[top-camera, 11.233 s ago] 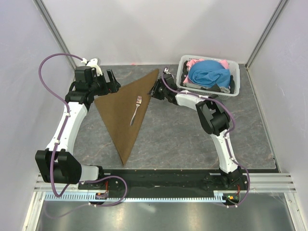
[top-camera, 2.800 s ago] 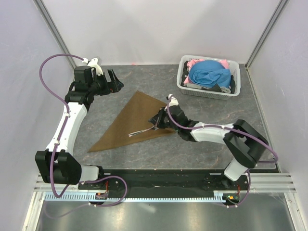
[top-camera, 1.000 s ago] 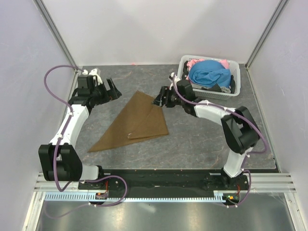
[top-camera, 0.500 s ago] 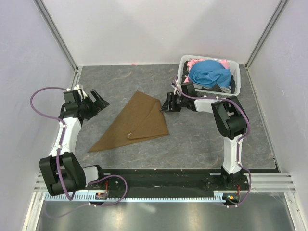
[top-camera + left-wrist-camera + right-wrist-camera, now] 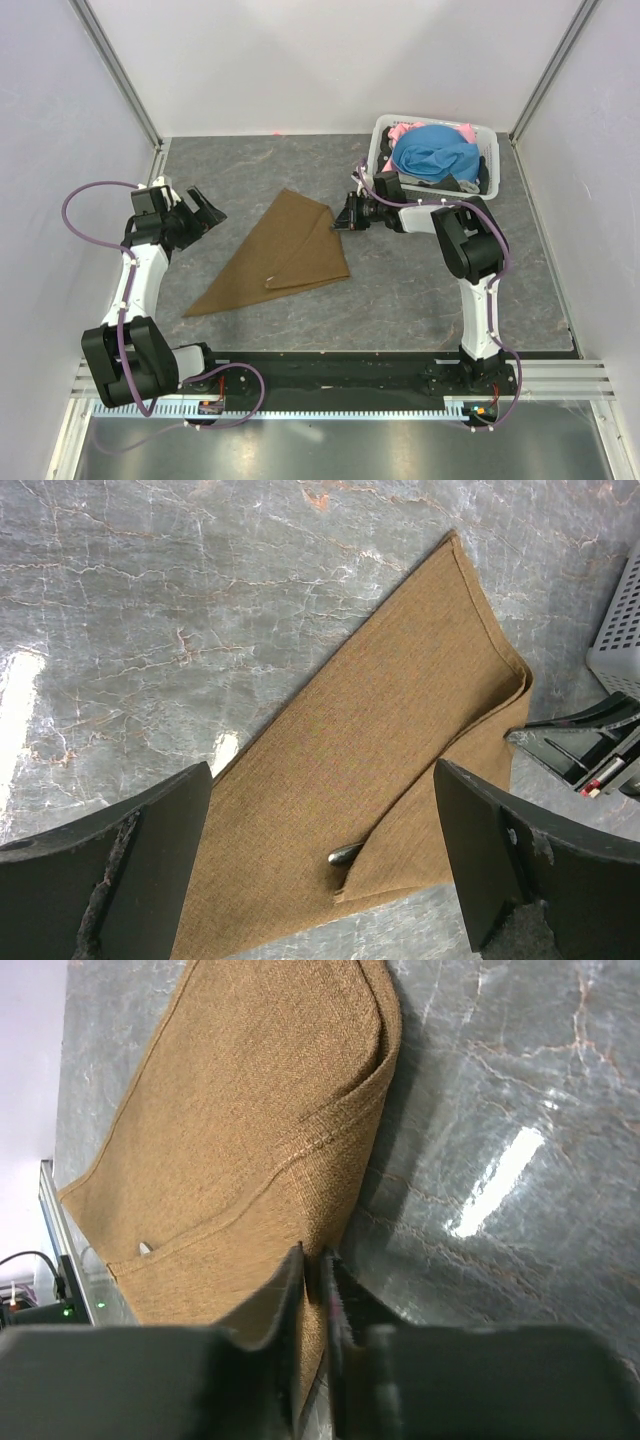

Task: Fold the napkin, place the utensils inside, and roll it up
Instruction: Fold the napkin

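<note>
The brown napkin has a pointed corner [image 5: 187,314] at the end away from the flap over the fork. My left gripper will close on that corner.
The brown napkin [image 5: 285,250] lies folded into a triangle on the table, with one flap laid over the fork. Only the fork's handle tip [image 5: 345,854] pokes out from under that flap, also visible as the handle tip [image 5: 145,1248] in the right wrist view. At the napkin's right edge [image 5: 350,1160] my right gripper [image 5: 315,1260] sits low, its fingers nearly together with the cloth edge between them. My left gripper [image 5: 205,205] hovers open to the left of the napkin [image 5: 380,740], touching nothing.
A white basket [image 5: 380,175] with blue and pink clothes stands at the back right, just behind the right arm. Its corner [image 5: 620,630] shows in the left wrist view. Grey walls close off the table's sides and back.
The right gripper has closed down on the napkin's right edge and its arm has folded back toward the basket. The left arm has drawn back to the left, still open.
</note>
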